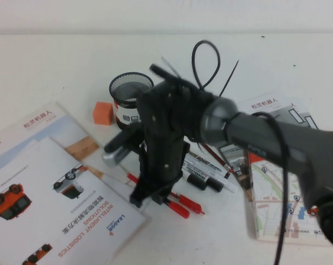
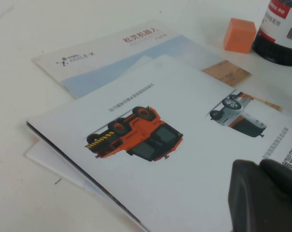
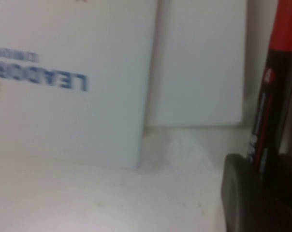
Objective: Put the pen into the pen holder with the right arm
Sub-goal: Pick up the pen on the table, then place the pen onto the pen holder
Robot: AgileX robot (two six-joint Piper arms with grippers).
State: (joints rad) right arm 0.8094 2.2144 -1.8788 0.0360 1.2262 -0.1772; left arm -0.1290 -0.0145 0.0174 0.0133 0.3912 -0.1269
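The robot's right gripper should release the pen upright inside the black mesh pen holder [image 1: 133,98] next to the orange block.
My right gripper [image 1: 146,196] points down at the table's middle, its tips at table level. In the right wrist view its fingers [image 3: 238,193] stand on both sides of the pen [image 3: 268,101], a thin black barrel with a red end, and appear shut on it. In the high view red pen ends [image 1: 183,203] stick out beside the gripper; I cannot tell which pen is which there. The black mesh pen holder [image 1: 130,94] stands upright just behind the arm. My left gripper [image 2: 259,166] is shut and empty, off in front of the brochures, outside the high view.
An orange block [image 1: 102,113] lies left of the holder. White black-capped markers [image 1: 208,171] lie right of the gripper. Brochures [image 1: 50,199] cover the front left, and a map booklet [image 1: 277,193] lies under the right arm.
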